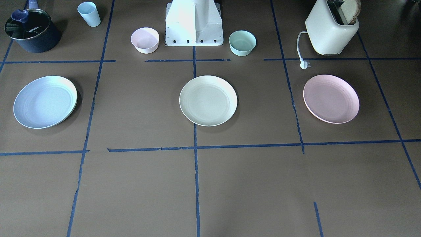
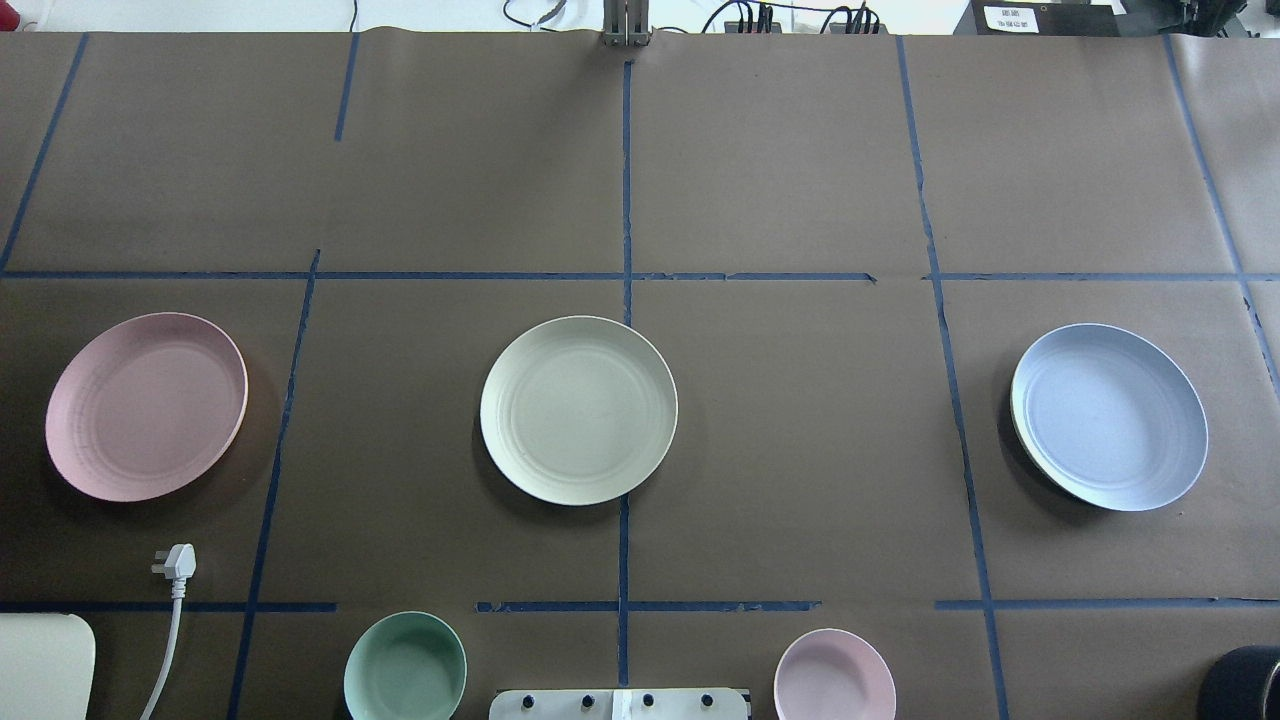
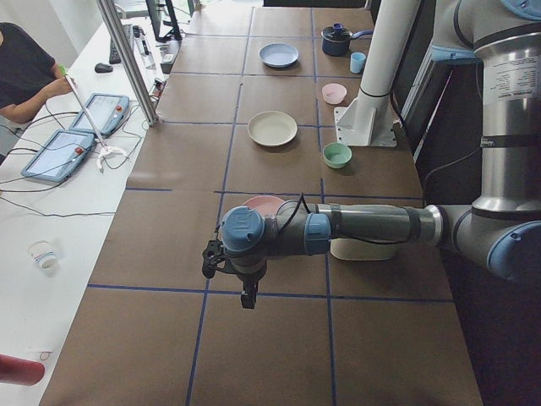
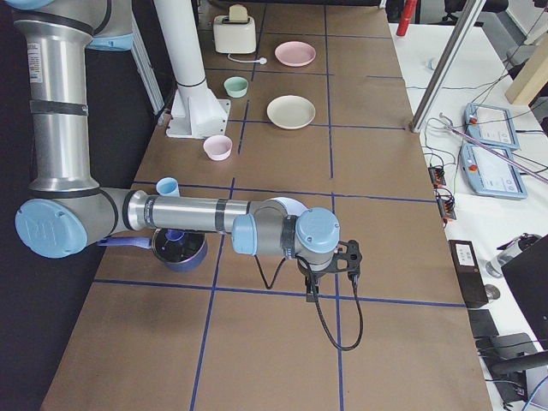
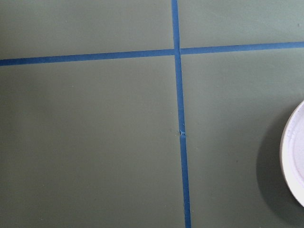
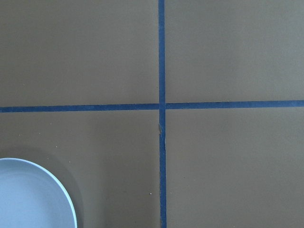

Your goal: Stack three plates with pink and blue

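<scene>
The robot's left gripper will next move to the pink plate's outer rim point(image 1: 356, 93) point(image 5: 286, 179), on the side farthest from the cream-white plate, and close there.
Three plates lie apart in a row on the brown table. The cream-white plate point(image 2: 578, 410) is in the middle, the pale pink plate point(image 2: 146, 405) on my left side, the light blue plate point(image 2: 1108, 416) on my right side. My left gripper point(image 3: 245, 296) hangs above the table beyond the pink plate, seen only in the exterior left view; I cannot tell whether it is open. My right gripper point(image 4: 310, 295) hangs beyond the blue plate, seen only in the exterior right view; I cannot tell its state. A plate rim point(image 5: 294, 161) shows in the left wrist view, the blue plate point(image 6: 28, 199) in the right wrist view.
Near the robot base point(image 1: 194, 23) stand a small pink bowl point(image 1: 145, 40) and a mint-green bowl point(image 1: 242, 42). A toaster point(image 1: 332, 28) with its plug point(image 1: 305, 64) is behind the pink plate. A dark pot point(image 1: 31, 31) and a blue cup point(image 1: 89, 13) are behind the blue plate.
</scene>
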{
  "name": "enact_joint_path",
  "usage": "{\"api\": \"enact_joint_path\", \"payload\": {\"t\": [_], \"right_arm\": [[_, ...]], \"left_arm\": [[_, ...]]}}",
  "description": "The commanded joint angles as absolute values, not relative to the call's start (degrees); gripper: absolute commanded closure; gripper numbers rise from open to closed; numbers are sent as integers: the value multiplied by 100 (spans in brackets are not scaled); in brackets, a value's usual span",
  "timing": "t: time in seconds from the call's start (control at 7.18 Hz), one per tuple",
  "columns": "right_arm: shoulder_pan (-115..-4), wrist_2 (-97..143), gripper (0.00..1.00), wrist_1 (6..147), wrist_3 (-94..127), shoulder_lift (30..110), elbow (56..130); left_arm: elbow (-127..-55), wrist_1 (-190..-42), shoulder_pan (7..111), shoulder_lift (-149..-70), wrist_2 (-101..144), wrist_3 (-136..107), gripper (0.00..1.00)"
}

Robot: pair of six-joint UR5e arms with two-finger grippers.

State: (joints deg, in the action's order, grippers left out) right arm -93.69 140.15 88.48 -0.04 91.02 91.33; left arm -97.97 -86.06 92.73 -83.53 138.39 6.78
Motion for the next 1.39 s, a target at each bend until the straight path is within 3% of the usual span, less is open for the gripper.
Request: {"api": "enact_joint_path", "payload": {"t": [0.0, 0.42, 0.84, 1.25], "right_arm": [[-9369, 14019, 0, 8851, 0, 9105, 9158], [-9369, 14027, 0, 8842, -9, 9097, 9167], [-9360, 14027, 0, 8842, 0, 9097, 9167], [-9343, 14027, 0, 8850, 18, 8949, 9228]], "left_arm": [[-9809, -9713, 8819, -8062, 14080, -381, 0], [-9782, -12351, 7511, -7603, 14036, -3419, 0], [-9677, -13146, 6481, -7594, 13231, -4654, 0], [-9011, -13815, 5644, -8119, 12744, -5536, 0]]}}
